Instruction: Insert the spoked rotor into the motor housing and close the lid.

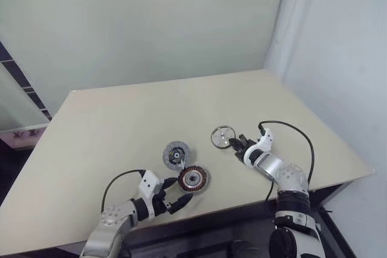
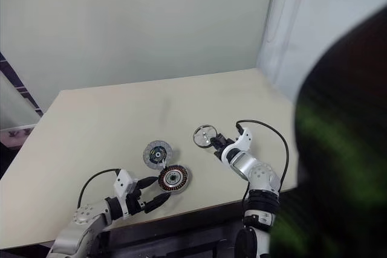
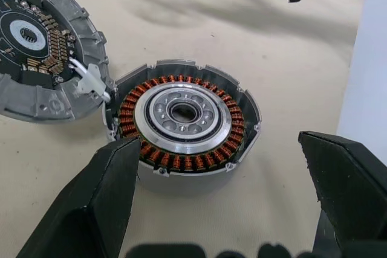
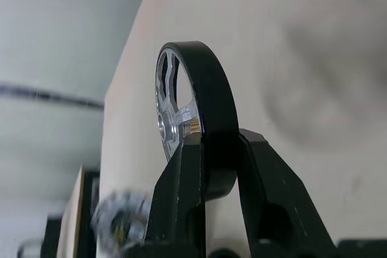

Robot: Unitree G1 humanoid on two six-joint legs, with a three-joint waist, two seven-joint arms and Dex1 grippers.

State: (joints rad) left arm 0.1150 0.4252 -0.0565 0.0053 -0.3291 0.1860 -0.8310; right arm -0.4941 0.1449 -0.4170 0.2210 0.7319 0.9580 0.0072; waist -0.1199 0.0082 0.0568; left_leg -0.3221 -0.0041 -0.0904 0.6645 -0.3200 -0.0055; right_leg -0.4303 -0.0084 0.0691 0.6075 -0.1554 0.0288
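The robot's right gripper will release the spoked rotor, now hanging above the table, on the ring of copper windings in the motor housing (image 1: 193, 178).
The spoked rotor (image 1: 222, 137), a dark-rimmed ring with silvery spokes, hangs above the table, and my right gripper (image 1: 237, 144) is shut on its rim. In the right wrist view the rotor (image 4: 199, 113) stands on edge between the two black fingers (image 4: 181, 197). The motor housing (image 1: 193, 178), with its copper windings, rests near the table's front edge; my left gripper (image 1: 175, 193) stands open just left of it. In the left wrist view the housing (image 3: 181, 122) lies between the spread fingers. The grey lid (image 1: 175, 154) lies flat, touching the housing's far-left side.
The beige table (image 1: 121, 125) carries nothing else. A pale wall stands behind it, and the table's right edge (image 1: 326, 131) runs close to a white wall. Black cables loop from both wrists.
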